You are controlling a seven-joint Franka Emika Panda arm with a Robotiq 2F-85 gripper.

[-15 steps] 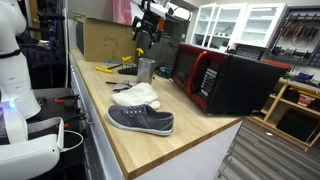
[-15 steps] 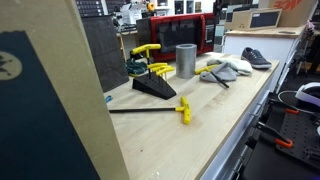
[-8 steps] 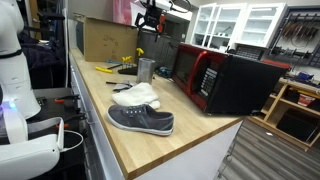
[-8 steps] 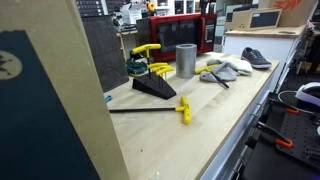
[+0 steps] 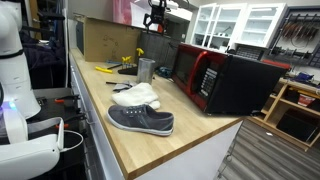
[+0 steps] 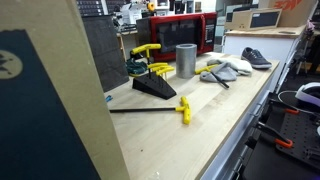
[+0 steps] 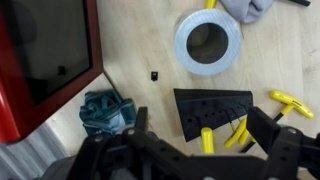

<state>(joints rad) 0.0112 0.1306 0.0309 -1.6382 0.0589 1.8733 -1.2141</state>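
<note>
Next, my gripper should go to the yellow handle (image 5: 140,52) (image 7: 207,140) of the T-handle key nearest the teal object in the black tool stand and close there.
My gripper (image 7: 200,120) is open and empty, high above the wooden bench, and it shows near the top in an exterior view (image 5: 155,12). Straight below it in the wrist view lies a black wedge-shaped tool stand (image 7: 215,108) with yellow T-handle keys (image 7: 285,102). A grey metal cup (image 7: 208,42) stands upright beyond the stand. A crumpled teal object (image 7: 105,112) lies to the stand's left. In both exterior views the cup (image 5: 146,70) (image 6: 186,60) stands by the stand (image 6: 152,85).
A red and black microwave (image 5: 215,78) (image 7: 40,50) stands at the bench's side. A grey shoe (image 5: 140,120) (image 6: 255,57) and a white cloth (image 5: 135,95) (image 6: 228,67) lie further along. A cardboard box (image 5: 105,38) stands at the back. A loose yellow-handled key (image 6: 184,108) lies on the bench.
My gripper has risen higher above the bench and drifted slightly towards the microwave. Nothing on the bench has moved.
</note>
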